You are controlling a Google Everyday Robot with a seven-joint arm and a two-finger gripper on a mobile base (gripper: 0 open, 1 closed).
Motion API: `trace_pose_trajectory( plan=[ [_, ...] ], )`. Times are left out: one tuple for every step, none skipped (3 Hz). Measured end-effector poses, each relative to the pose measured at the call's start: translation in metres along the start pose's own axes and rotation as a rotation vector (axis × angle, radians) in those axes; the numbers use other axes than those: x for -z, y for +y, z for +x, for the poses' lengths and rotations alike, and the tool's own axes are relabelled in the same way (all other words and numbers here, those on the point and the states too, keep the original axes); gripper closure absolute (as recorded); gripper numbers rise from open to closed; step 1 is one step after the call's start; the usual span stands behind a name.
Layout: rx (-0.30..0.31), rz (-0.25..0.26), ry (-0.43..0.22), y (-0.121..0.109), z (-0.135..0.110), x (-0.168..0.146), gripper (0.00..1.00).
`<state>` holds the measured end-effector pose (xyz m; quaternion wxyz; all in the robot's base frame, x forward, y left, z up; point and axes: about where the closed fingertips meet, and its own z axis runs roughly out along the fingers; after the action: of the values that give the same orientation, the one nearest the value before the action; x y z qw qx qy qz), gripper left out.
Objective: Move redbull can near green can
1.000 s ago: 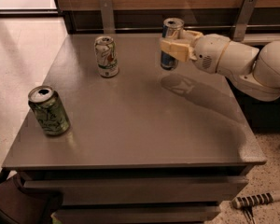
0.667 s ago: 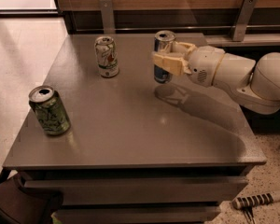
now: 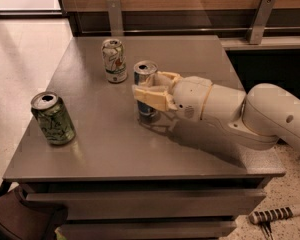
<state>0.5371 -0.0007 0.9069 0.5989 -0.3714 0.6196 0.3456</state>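
Note:
My gripper should set the redbull can, now in the table's middle, down on the grey table [image 3: 106, 131] beside the green can, on its side that faces my gripper.
The redbull can [image 3: 144, 72], slim, blue and silver with a silver top, is in the middle of the grey table [image 3: 115, 149], held just above or at its surface. My gripper [image 3: 149, 92] is shut around the can's body, the arm reaching in from the right. The green can [image 3: 53, 118], wider with a pale scribbled pattern, stands upright near the table's left front edge, well to the left of the gripper.
A white can with green and red marks [image 3: 114, 60] stands upright at the back, just behind and left of the redbull can. Metal posts [image 3: 114, 15] rise behind the table. A striped tool [image 3: 277, 214] lies on the floor at lower right.
My gripper has carried the redbull can leftward and toward the front, from the table's back right to its middle, closer to the green can.

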Motion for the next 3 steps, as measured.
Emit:
trace_pose_trajectory(
  plan=[
    [0.013,-0.052,-0.021,0.035,0.002,-0.024,1.0],
    [0.016,-0.112,-0.067,0.066,0.0,-0.048,1.0],
    [-0.003,-0.156,-0.093,0.078,0.004,-0.061,1.0]
  ],
)
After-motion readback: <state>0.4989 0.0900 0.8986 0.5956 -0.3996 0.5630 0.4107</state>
